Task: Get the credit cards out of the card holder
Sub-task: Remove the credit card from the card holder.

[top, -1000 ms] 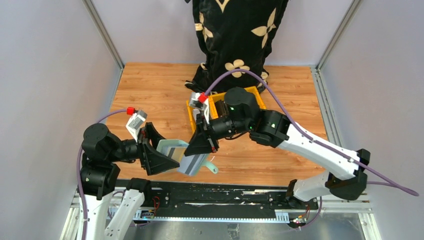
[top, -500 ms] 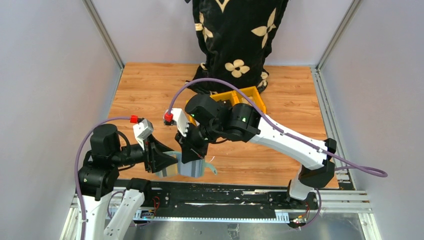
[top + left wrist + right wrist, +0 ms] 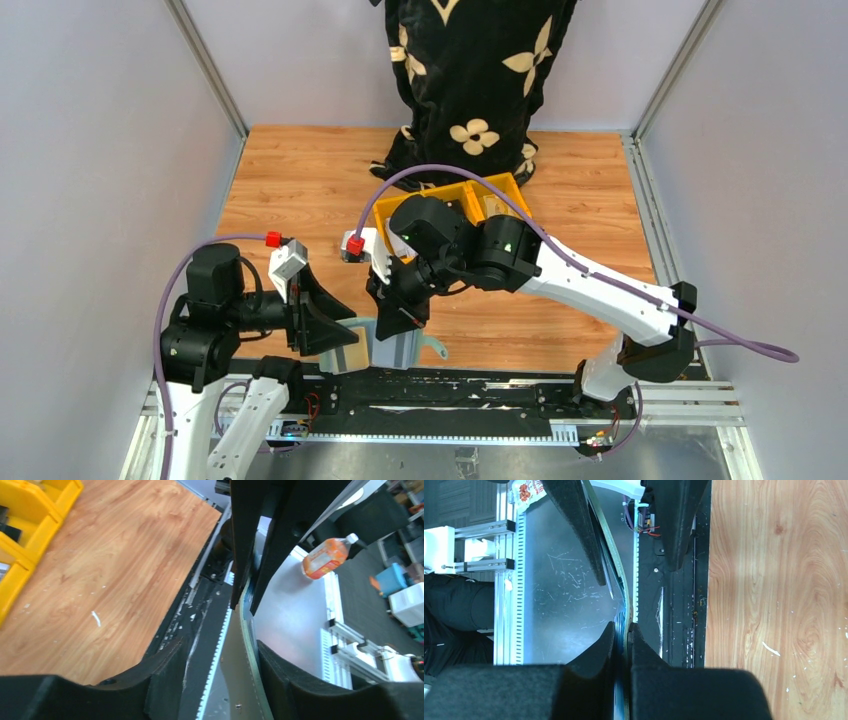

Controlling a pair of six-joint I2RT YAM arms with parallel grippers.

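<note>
The card holder itself is pinched by my right gripper, so my left gripper will hold the holder's end while my right gripper opens and takes the striped card [image 3: 351,354].
The pale grey-green card holder [image 3: 392,348] hangs over the table's near edge, and my right gripper [image 3: 397,322] is shut on its upper part. In the right wrist view the fingers [image 3: 644,680] pinch the holder [image 3: 622,587] edge-on, with a thin blue card edge [image 3: 618,700] between them. My left gripper [image 3: 345,340] reaches in from the left and stands open around the holder's left end. Seen from the left wrist, the holder [image 3: 239,670] lies against the right finger [image 3: 300,690], with a gap to the left finger [image 3: 160,680]. A pale striped card [image 3: 347,358] shows under the left gripper.
Yellow bins [image 3: 450,200] stand behind the right arm, also at the left wrist view's upper left [image 3: 20,525]. A black patterned cloth [image 3: 470,70] hangs at the back. The black rail [image 3: 450,385] runs along the near edge. An orange bottle [image 3: 325,557] lies beyond the table.
My right gripper has carried the holder down toward the near edge. The left gripper followed it and its jaws have narrowed around the holder's left end.
</note>
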